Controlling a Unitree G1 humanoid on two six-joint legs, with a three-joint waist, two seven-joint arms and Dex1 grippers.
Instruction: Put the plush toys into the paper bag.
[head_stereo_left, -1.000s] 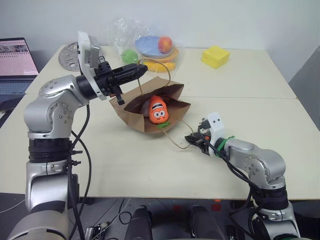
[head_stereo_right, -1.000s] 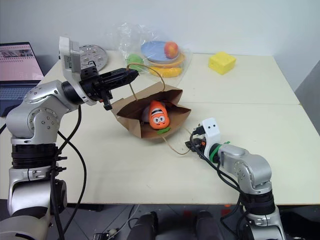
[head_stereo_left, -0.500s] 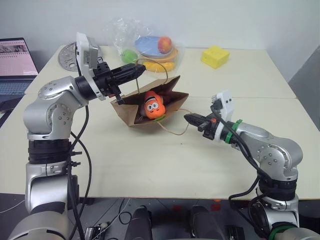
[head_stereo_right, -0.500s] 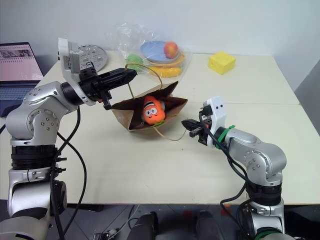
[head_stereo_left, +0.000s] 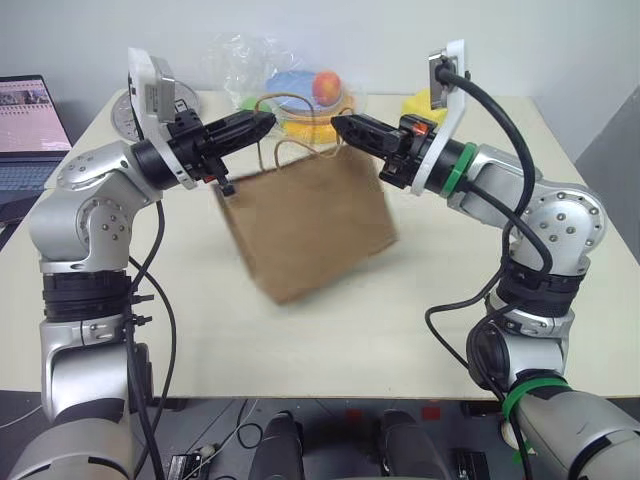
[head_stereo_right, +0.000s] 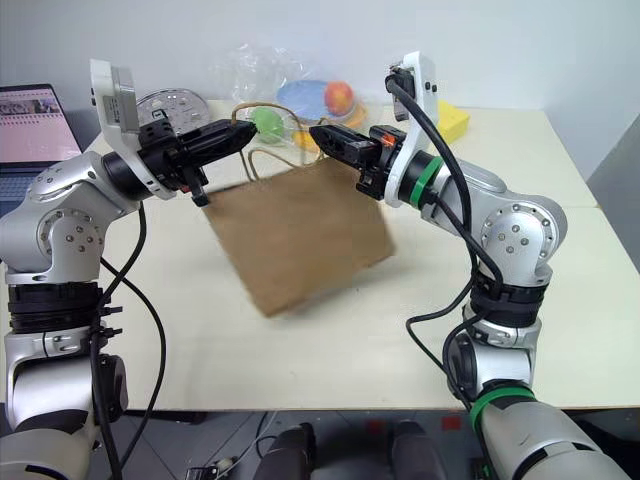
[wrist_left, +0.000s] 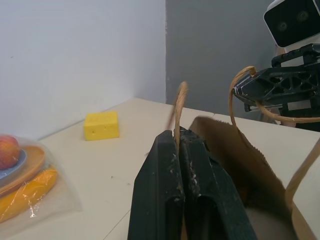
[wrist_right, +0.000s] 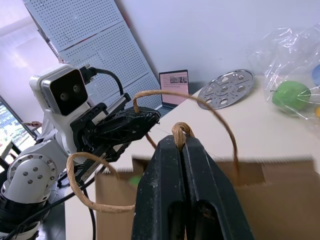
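Next, my right gripper releases the brown paper bag on the table (head_stereo_left: 292, 249) in front of the clear plastic bag.
The brown paper bag (head_stereo_left: 310, 225) hangs upright and a little tilted above the table, held by its two twine handles. My left gripper (head_stereo_left: 262, 122) is shut on one handle (wrist_left: 179, 107) at the bag's upper left. My right gripper (head_stereo_left: 340, 125) is shut on the other handle (wrist_right: 200, 102) at the upper right. The two grippers point at each other, close together over the bag's mouth. The plush toys are hidden inside the bag.
Behind the bag lies a clear plastic bag (head_stereo_left: 300, 95) with fruit and a blue plate. A yellow block (head_stereo_right: 455, 120) sits at the back right, a round metal disc (head_stereo_right: 165, 105) at the back left. A laptop (head_stereo_left: 30, 130) stands off the table's left edge.
My right gripper rose from the table with the twine handle and swung up and left. The bag went from lying open on its side to hanging upright. The orange carrot toy is now out of sight.
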